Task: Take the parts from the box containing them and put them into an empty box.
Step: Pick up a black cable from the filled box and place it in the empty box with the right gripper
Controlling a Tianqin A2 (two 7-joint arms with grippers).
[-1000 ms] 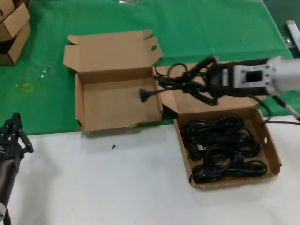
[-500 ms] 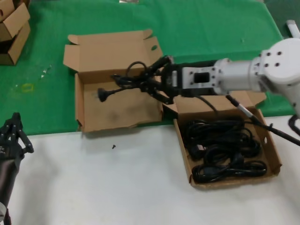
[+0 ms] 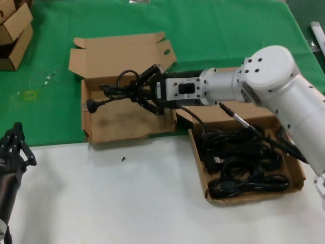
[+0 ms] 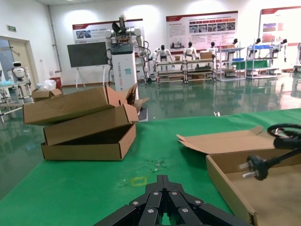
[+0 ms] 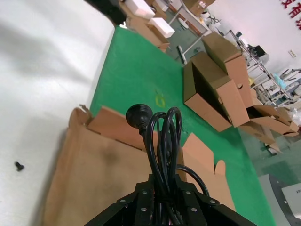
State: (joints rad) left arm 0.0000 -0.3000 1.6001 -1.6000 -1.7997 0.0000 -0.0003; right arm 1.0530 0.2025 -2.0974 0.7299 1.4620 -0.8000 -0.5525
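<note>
I need to use my right gripper to set the bundle of black cable, now held above the empty box's floor, down on the empty box's bottom beside its lid-side [image 3: 130,96].
The empty box [image 3: 122,124], brown with a sagging front wall, lies open on the green mat at centre left. The box with the parts [image 3: 297,168] sits to its right and holds several coiled black power cables [image 3: 238,162]. My right gripper [image 3: 144,92] reaches over the empty box, shut on a black cable bundle [image 3: 119,89] held above the floor, its plug [image 3: 92,105] hanging near the left wall. In the right wrist view the cable [image 5: 160,136] runs out of the shut gripper [image 5: 164,184] above the box floor [image 5: 94,179]. My left gripper [image 3: 14,145] is parked at the lower left, shut [image 4: 162,186].
Stacked cardboard boxes [image 3: 12,30] stand at the far left, also in the left wrist view [image 4: 84,122]. A small black screw [image 3: 123,159] lies on the white table in front of the empty box. A yellow mark [image 3: 29,94] is on the green mat.
My right gripper has carried the cable bundle leftwards, from above the full box's lid to over the empty box. The left arm has not moved.
</note>
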